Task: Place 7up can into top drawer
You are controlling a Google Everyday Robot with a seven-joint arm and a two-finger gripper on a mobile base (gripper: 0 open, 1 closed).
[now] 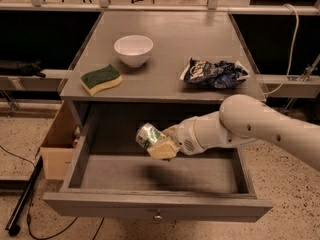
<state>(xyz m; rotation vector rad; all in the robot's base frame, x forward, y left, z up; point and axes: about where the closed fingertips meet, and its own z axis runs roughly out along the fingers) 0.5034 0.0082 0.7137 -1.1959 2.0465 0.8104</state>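
Note:
Next, my gripper releases the 7up can on the middle of the open top drawer's bottom (167,158), just behind the drawer's metal knob.
The 7up can (149,135), crushed, green and white with a silver end, is held by my gripper (159,144) over the open top drawer (155,208). The gripper's cream fingers are shut on the can, which hangs tilted above the left-middle of the drawer floor, not touching it. The white arm reaches in from the right. The drawer is pulled fully out under the grey table, with its small metal knob (158,215) at the front centre.
On the tabletop (165,44) stand a white bowl (133,49), a green and yellow sponge (101,79) and a dark blue crinkled chip bag (215,73). A cardboard box (59,145) sits on the floor left of the drawer. A black pole (22,199) lies at the lower left.

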